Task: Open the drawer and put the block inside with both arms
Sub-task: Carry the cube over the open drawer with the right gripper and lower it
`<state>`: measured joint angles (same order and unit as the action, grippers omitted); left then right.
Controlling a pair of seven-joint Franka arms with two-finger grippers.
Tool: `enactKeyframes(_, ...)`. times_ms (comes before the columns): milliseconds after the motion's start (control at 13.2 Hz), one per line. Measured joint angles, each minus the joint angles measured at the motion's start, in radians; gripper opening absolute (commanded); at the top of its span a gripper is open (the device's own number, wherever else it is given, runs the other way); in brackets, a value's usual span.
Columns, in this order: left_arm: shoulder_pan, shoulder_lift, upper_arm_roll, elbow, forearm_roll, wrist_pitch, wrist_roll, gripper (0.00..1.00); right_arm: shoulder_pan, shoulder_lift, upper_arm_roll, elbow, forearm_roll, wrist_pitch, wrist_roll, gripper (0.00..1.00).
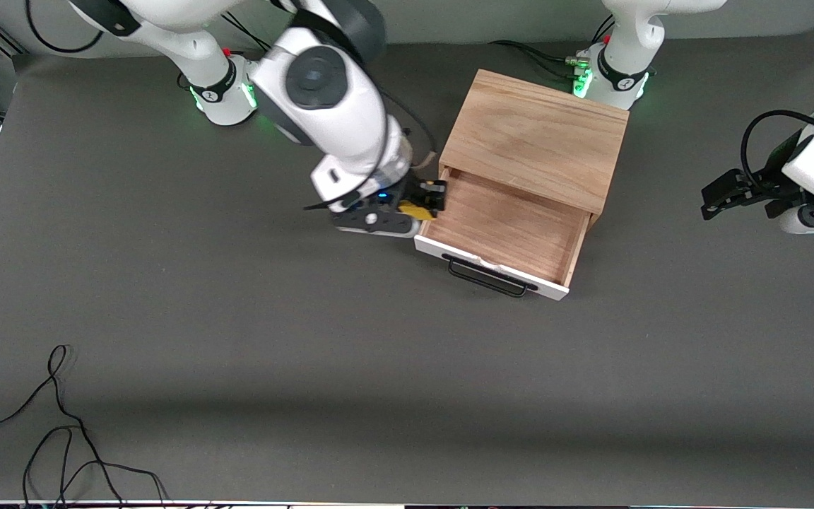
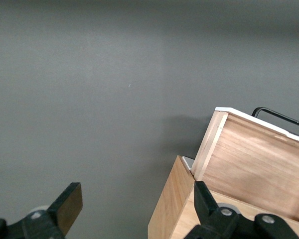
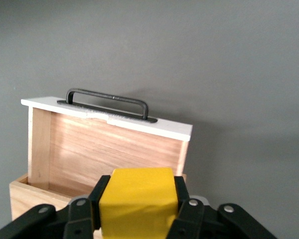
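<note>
Next, I release the yellow block from my right gripper on the bottom of the drawer near the side (image 1: 468, 216) (image 3: 140, 160) beside my right gripper.
The light oak cabinet (image 1: 535, 138) stands near the robots' bases with its drawer (image 1: 506, 226) pulled open toward the front camera; the drawer has a white front panel and a black bar handle (image 1: 486, 278). The drawer tray holds nothing. My right gripper (image 1: 427, 201) is shut on the yellow block (image 1: 417, 210) and holds it up beside the drawer's side wall at the right arm's end. In the right wrist view the block (image 3: 137, 199) sits between the fingers, with the drawer (image 3: 109, 149) ahead. My left gripper (image 1: 728, 192) is open, up over the table at the left arm's end.
Black cables (image 1: 61, 438) lie on the grey table near the front edge at the right arm's end. The left wrist view shows the cabinet's corner (image 2: 182, 199) and the open drawer (image 2: 259, 164) close to the left gripper.
</note>
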<state>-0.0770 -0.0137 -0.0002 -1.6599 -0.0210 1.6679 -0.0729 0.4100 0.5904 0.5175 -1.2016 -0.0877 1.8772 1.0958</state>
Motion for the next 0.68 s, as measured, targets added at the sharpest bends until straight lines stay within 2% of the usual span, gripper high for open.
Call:
enactKeyframes(380,0.000,0.004,0.000,0.007,0.000,0.000,0.017,1.00,0.120,0.144,-0.001,0.049,-0.127,0.036,0.124,0.17)
enactKeyframes(684,0.000,0.009,0.000,0.008,0.000,0.000,0.020,1.00,0.158,0.216,-0.003,0.068,-0.188,0.068,0.187,0.18)
